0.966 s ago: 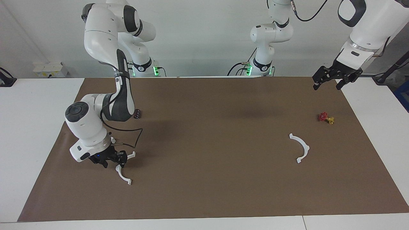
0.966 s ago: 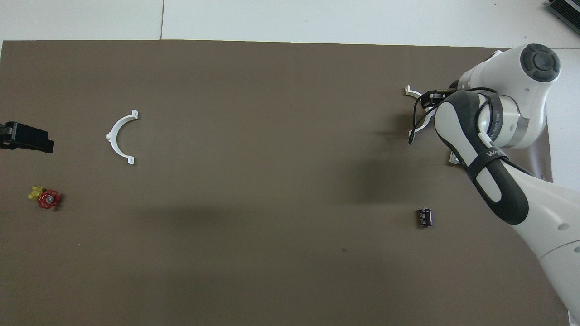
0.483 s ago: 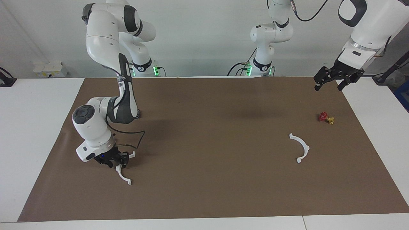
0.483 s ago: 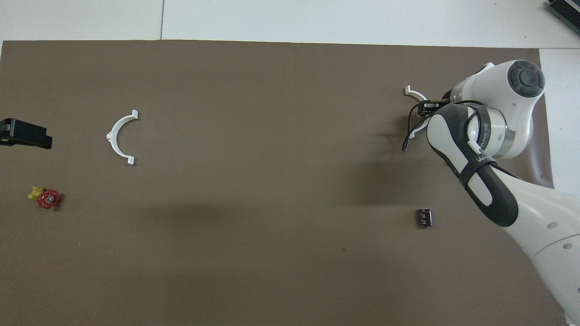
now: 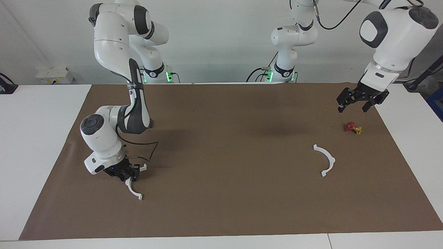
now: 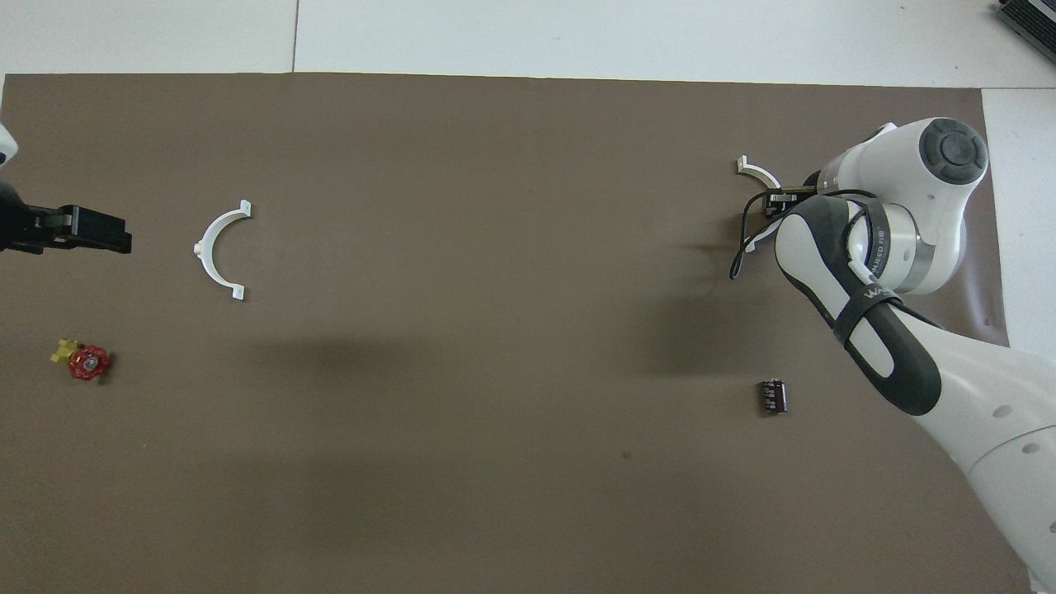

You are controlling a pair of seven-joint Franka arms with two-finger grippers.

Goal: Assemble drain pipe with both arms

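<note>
The robot's left gripper will grip the middle of the free white arc (image 6: 202, 249), where a small knob juts out from the arc's outer side.
The drain pipe lies as two separate white half-ring arcs on the brown mat (image 5: 225, 155). One arc (image 5: 130, 188) (image 6: 756, 171) is at the right arm's end, and my right gripper (image 5: 128, 174) (image 6: 775, 202) is down at its middle, the wrist hiding part of it from above. The other arc (image 5: 332, 159) (image 6: 204, 246) lies alone toward the left arm's end. My left gripper (image 5: 353, 108) (image 6: 115, 241) hangs open in the air over the mat, close to the red valve, with nothing in it.
A small red and yellow valve (image 5: 353, 128) (image 6: 87, 363) sits at the left arm's end, nearer to the robots than the free arc. A small dark cylinder (image 6: 773, 396) lies near the right arm's forearm. White table (image 5: 34, 138) borders the mat.
My left gripper has come down and swung inward over the mat, toward the valve. The right arm's wrist has shifted slightly over its arc, which has not moved.
</note>
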